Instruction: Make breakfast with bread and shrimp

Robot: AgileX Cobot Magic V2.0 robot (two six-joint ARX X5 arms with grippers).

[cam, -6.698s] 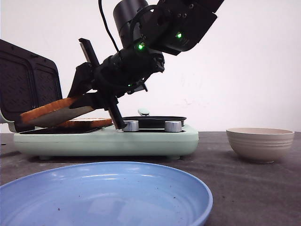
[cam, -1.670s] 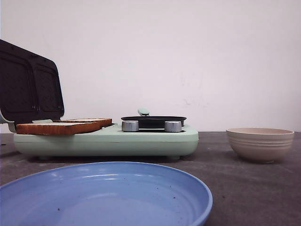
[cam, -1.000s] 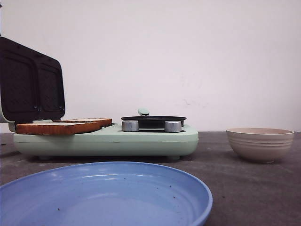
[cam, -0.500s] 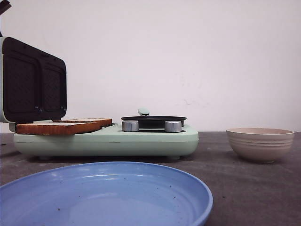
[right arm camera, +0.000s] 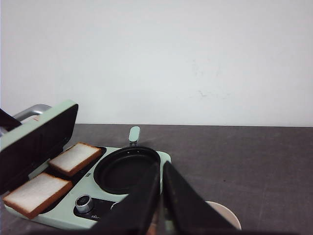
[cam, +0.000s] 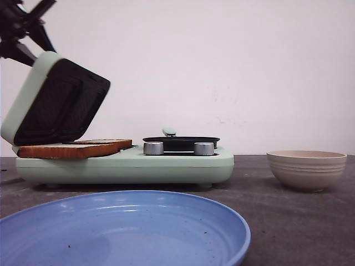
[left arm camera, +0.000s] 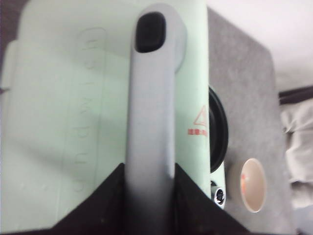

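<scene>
The left gripper needs to release the lid on top of the two slices of bread [cam: 80, 139] in the mint-green sandwich maker. The lid now hangs half lowered over the bread.
Two slices of bread [cam: 69, 149] lie side by side on the dark left plate of the mint-green sandwich maker [cam: 125, 165]; the right wrist view shows their white faces [right arm camera: 76, 157] [right arm camera: 36, 193]. My left gripper [cam: 22, 27] is shut on the grey handle [left arm camera: 151, 122] of the lid [cam: 58, 100], which hangs half lowered over the bread. The beige ribbed bowl [cam: 307, 169] stands at the right; an orange-pink shrimp [left arm camera: 243, 181] shows inside it. My right gripper [right arm camera: 161, 196] is shut and empty, held back in front of the maker and bowl, out of the front view.
A round black pan [cam: 181, 141] with a small green handle sits on the maker's right half, behind two metal knobs [cam: 153, 148]. A large blue plate [cam: 122, 230] lies at the front of the dark table. A white wall stands behind.
The lid has swung from upright to half lowered over the bread. My left gripper has come into the front view at the top left. The bowl and plate have not moved.
</scene>
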